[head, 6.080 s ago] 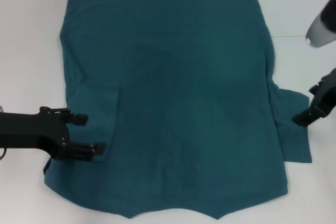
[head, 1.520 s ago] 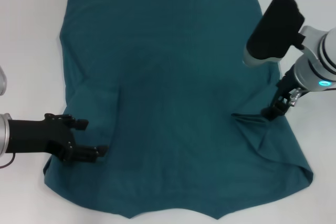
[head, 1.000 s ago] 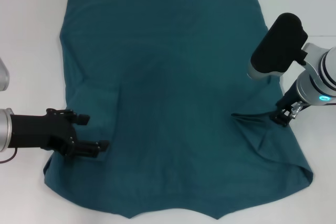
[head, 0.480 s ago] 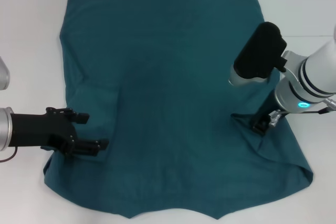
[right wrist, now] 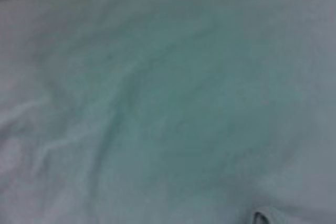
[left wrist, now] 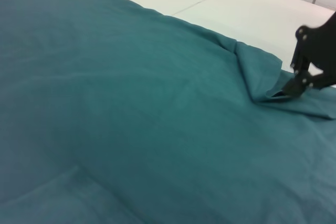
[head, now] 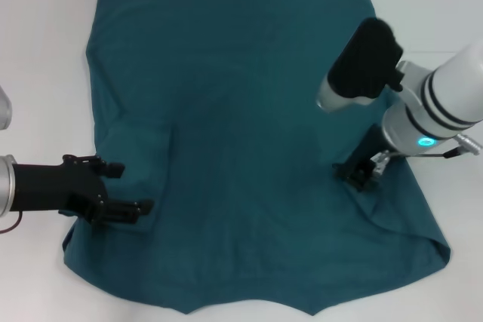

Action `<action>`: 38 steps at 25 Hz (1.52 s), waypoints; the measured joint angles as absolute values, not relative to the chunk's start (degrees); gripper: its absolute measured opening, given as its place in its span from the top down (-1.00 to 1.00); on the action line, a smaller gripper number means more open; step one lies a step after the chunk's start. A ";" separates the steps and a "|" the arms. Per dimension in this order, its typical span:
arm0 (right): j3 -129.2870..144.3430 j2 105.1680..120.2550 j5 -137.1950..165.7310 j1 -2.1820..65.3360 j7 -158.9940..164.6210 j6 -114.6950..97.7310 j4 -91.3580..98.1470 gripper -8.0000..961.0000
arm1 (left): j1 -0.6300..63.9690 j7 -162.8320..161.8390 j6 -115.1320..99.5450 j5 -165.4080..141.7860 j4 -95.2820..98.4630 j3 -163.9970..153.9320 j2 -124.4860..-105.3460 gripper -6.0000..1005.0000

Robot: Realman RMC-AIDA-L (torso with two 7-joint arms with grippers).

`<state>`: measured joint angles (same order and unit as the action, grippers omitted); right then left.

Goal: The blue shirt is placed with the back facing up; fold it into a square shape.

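The sleeve at my right gripper is bunched in a raised crease, so I should open, take the sleeve nearer its lower edge (head: 370, 213) and pull it further inward.
The blue shirt (head: 249, 126) lies spread flat on the white table, plain side up, with both sleeves folded inward onto the body. My left gripper (head: 129, 188) hovers open over the folded left sleeve near the shirt's left edge, holding nothing. Low on the rumpled fold of the right sleeve (head: 385, 201) sits my right gripper (head: 358, 175), close to the fold's inner tip. The left wrist view shows the shirt (left wrist: 131, 103) and, far off, the right gripper (left wrist: 291, 88) touching a raised crease. Only shirt cloth (right wrist: 168, 98) fills the right wrist view.
The white table (head: 45, 50) shows bare along the left and right of the shirt. A seam between two tabletops (left wrist: 210, 9) runs behind the shirt. The right arm's bulky black and white forearm (head: 362, 62) hangs over the shirt's right side.
My right gripper has drawn the right sleeve inward toward the shirt's middle, and the forearm swung with it. The cloth changed its shape on the right. The left gripper barely moved.
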<state>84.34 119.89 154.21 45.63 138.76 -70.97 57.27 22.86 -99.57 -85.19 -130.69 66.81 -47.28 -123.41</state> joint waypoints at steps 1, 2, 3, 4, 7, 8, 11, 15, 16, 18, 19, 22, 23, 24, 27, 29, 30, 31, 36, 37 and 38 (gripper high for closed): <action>83.90 119.86 154.76 45.19 138.96 -71.73 58.55 0.94 | 22.78 -99.52 -85.08 -130.70 66.79 -47.29 -123.40 -0.80; 83.30 119.85 155.43 44.46 139.05 -72.87 60.46 0.92 | 22.73 -99.44 -85.06 -130.70 66.79 -47.28 -123.40 -0.80; 82.96 119.86 155.85 43.87 139.02 -73.65 61.92 0.91 | 22.68 -99.32 -85.03 -130.70 66.79 -47.29 -123.40 -0.80; 82.67 119.88 156.30 43.09 139.00 -74.70 63.80 0.90 | 22.66 -99.25 -85.01 -130.70 66.79 -47.29 -123.40 -0.80; 82.52 119.90 157.32 41.45 139.12 -76.77 67.94 0.85 | 22.66 -99.12 -84.85 -130.70 66.79 -47.29 -123.40 -0.80; 82.53 119.91 157.52 41.22 139.27 -77.09 68.31 0.84 | 22.67 -99.11 -84.69 -130.70 66.79 -47.29 -123.40 -0.80; 83.02 120.13 159.27 40.99 139.92 -77.35 67.89 0.62 | 22.80 -99.08 -84.29 -130.70 66.68 -47.28 -123.43 -0.80; 84.22 120.33 161.07 41.05 141.16 -76.83 66.32 0.27 | 23.14 -99.00 -84.00 -130.70 66.01 -47.29 -123.46 -0.80; 84.37 120.33 161.04 41.10 141.27 -76.70 65.96 0.23 | 23.21 -98.95 -83.81 -130.69 65.79 -47.29 -123.45 -0.80; 84.44 120.32 160.86 41.19 141.30 -76.39 65.40 0.13 | 23.30 -98.87 -83.50 -130.69 65.59 -47.28 -123.43 -0.80; 84.47 120.32 160.77 41.29 141.38 -76.15 65.00 0.09 | 23.34 -98.84 -83.48 -130.70 65.57 -47.29 -123.42 -0.80; 85.05 120.32 160.77 41.56 141.92 -75.18 63.97 -0.05 | 23.47 -98.72 -83.41 -130.70 65.56 -47.29 -123.36 -0.80; 85.47 120.32 160.84 41.65 142.19 -74.63 63.60 -0.10 | 23.49 -98.61 -83.39 -130.70 65.53 -47.29 -123.33 -0.80; 85.95 120.32 160.90 41.73 142.42 -74.07 63.17 -0.14 | 23.50 -98.53 -83.35 -130.69 65.49 -47.29 -123.33 -0.79; 86.60 120.32 160.95 42.14 142.86 -72.53 61.42 -0.27 | 23.50 -98.28 -82.95 -130.69 65.35 -47.29 -123.34 -0.79; 86.66 120.32 160.80 42.32 143.05 -72.00 60.61 -0.35 | 23.50 -98.19 -82.81 -130.69 65.22 -47.29 -123.38 -0.79; 86.66 120.32 160.73 42.33 143.07 -71.92 60.51 -0.39 | 23.49 -98.16 -82.79 -130.69 65.17 -47.29 -123.40 -0.79; 86.66 120.32 160.65 42.35 143.08 -71.90 60.43 -0.32 | 23.49 -98.14 -82.79 -130.69 65.12 -47.29 -123.40 -0.79; 86.44 120.30 159.29 42.15 143.16 -72.15 60.31 0.15 | 23.47 -98.11 -82.79 -130.69 65.11 -47.29 -123.40 -0.79; 86.33 120.28 159.03 42.09 143.17 -72.32 60.28 0.26 | 23.47 -98.11 -82.79 -130.69 65.10 -47.29 -123.40 -0.79; 86.28 120.26 158.88 42.00 143.17 -72.39 60.27 0.36 | 23.47 -98.10 -82.79 -130.69 65.08 -47.28 -123.40 -0.79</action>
<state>86.28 120.26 158.88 42.00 143.17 -72.39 60.27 23.47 -98.10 -82.79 -130.69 65.08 -47.28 -123.40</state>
